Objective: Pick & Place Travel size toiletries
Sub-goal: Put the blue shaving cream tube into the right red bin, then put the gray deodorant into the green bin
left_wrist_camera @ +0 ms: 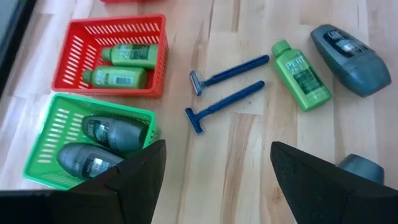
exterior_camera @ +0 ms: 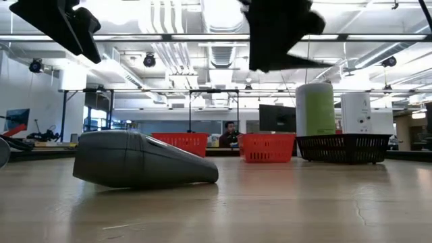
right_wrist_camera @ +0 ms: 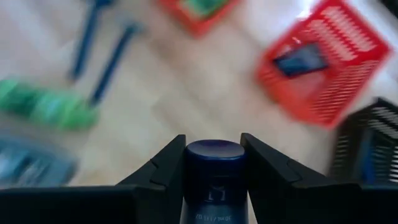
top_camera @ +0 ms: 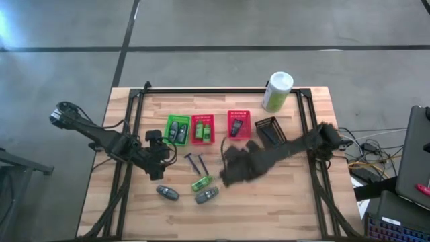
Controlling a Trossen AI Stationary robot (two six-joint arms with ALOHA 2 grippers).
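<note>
My right gripper needs to put the dark blue tube down beside the dark flat item in its red basket (top_camera: 242, 127) (right_wrist_camera: 320, 78).
My right gripper (right_wrist_camera: 213, 144) hovers over the table's middle (top_camera: 232, 171), shut on a dark blue tube (right_wrist_camera: 215, 177). My left gripper (left_wrist_camera: 217, 152) is open above the table, near the green basket (top_camera: 177, 129), touching nothing. Lying flat on the wood are two blue razors (left_wrist_camera: 225, 87), a green tube (left_wrist_camera: 300, 73) and two grey oval bottles (left_wrist_camera: 349, 50) (top_camera: 168, 193). The green basket (left_wrist_camera: 68, 134) holds two grey bottles, and a red basket (left_wrist_camera: 124, 56) holds two green tubes. Another red basket (right_wrist_camera: 323, 59) holds a dark flat item. My right gripper pinches the dark blue tube between its two fingers, just below the tube's round cap end (right_wrist_camera: 216, 155). The tube lies along the fingers, cap end pointing forward. The low view shows the gripper (exterior_camera: 277, 34) well above the table, so the tube is lifted clear.
A dark mesh basket (top_camera: 270, 131) sits right of the red baskets. A white-and-green canister (top_camera: 277, 91) stands at the far edge. A black frame (top_camera: 222, 91) borders the table. Bare wood lies along the near edge.
</note>
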